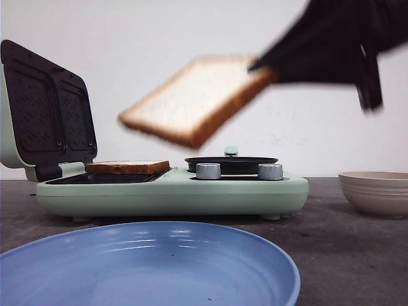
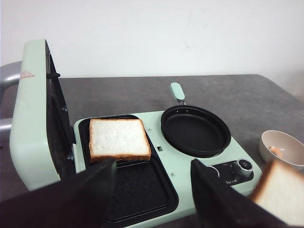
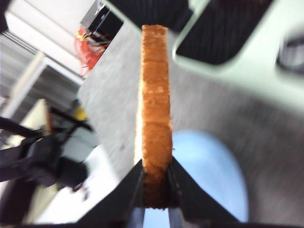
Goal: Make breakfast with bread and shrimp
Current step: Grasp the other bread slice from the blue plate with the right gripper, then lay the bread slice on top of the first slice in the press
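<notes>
The slice of bread will go down on the bare near plate of the sandwich maker (image 1: pixel 98 176) (image 3: pixel 224 27) from my right gripper. The slice now hangs tilted in front of the sandwich maker.
One slice of bread (image 1: pixel 194 99) hangs tilted in the air in front of the sandwich maker (image 1: pixel 172 191). My right gripper (image 1: pixel 262 65) is shut on its crust edge, and the right wrist view shows this bread (image 3: pixel 156 95) edge-on between the right gripper (image 3: pixel 156 190) jaws. A second slice of bread (image 2: pixel 118 139) lies flat on the far sandwich plate. My left gripper (image 2: pixel 152 190) hovers open, back from the sandwich maker (image 2: pixel 137 190), holding nothing. The shrimp (image 2: pixel 274 151) is a small orange-pink piece in the beige bowl (image 2: pixel 283 148).
The sandwich maker's lid (image 1: pixel 48 115) stands open at the left. A round black pan (image 2: pixel 195 130) sits on its right half, with two knobs (image 1: pixel 208 170) at the front. A blue plate (image 1: pixel 146 268) lies nearest the front camera. The beige bowl (image 1: pixel 376 191) stands to the right.
</notes>
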Motion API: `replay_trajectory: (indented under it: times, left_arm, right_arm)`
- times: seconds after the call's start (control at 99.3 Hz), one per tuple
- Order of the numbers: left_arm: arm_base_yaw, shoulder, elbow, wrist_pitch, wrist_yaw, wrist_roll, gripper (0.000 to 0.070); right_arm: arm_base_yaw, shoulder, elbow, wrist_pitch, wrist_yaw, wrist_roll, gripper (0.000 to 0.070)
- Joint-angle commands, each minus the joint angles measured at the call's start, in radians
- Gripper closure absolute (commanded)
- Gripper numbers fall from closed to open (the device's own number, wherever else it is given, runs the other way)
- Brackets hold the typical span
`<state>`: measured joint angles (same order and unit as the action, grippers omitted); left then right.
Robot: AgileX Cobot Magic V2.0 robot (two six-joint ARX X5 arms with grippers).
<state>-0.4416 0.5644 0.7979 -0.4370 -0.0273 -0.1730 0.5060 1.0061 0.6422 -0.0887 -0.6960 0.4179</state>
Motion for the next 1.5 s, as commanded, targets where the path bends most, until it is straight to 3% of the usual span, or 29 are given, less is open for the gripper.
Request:
replay_trajectory:
  times: [0.0, 0.121, 0.352, 0.644, 0.775, 0.906, 1.208, 1.49]
  left_arm:
    - [-0.006, 0.003, 0.006, 0.014, 0.001, -0.004, 0.0427]
    - [-0.006, 0.003, 0.006, 0.016, 0.001, -0.004, 0.0427]
    - [-0.006, 0.003, 0.006, 0.058, 0.001, -0.004, 0.0427]
    - [-0.006, 0.003, 0.006, 0.093, 0.000, -0.003, 0.0427]
    - [-0.006, 0.003, 0.006, 0.093, -0.003, 0.000, 0.0427]
    - [-0.006, 0.003, 0.006, 0.093, -0.003, 0.000, 0.0427]
    - [-0.006, 0.003, 0.006, 0.094, -0.003, 0.004, 0.0427]
    - [-0.006, 0.003, 0.006, 0.093, -0.002, 0.007, 0.0427]
  right_arm:
    - [0.020, 0.027, 0.102, -0.075, 0.082, -0.248, 0.0700]
    - [0.066, 0.082, 0.250, -0.156, 0.224, -0.453, 0.0700]
    - [0.180, 0.258, 0.428, -0.107, 0.405, -0.752, 0.0700]
    - [0.283, 0.508, 0.505, 0.130, 0.523, -1.093, 0.0700]
    - [0.312, 0.594, 0.505, 0.247, 0.591, -1.205, 0.0699]
    - [0.332, 0.675, 0.505, 0.314, 0.605, -1.316, 0.0699]
    - [0.349, 0.782, 0.505, 0.364, 0.716, -1.406, 0.0699]
    - [0.349, 0.802, 0.505, 0.372, 0.698, -1.393, 0.0699]
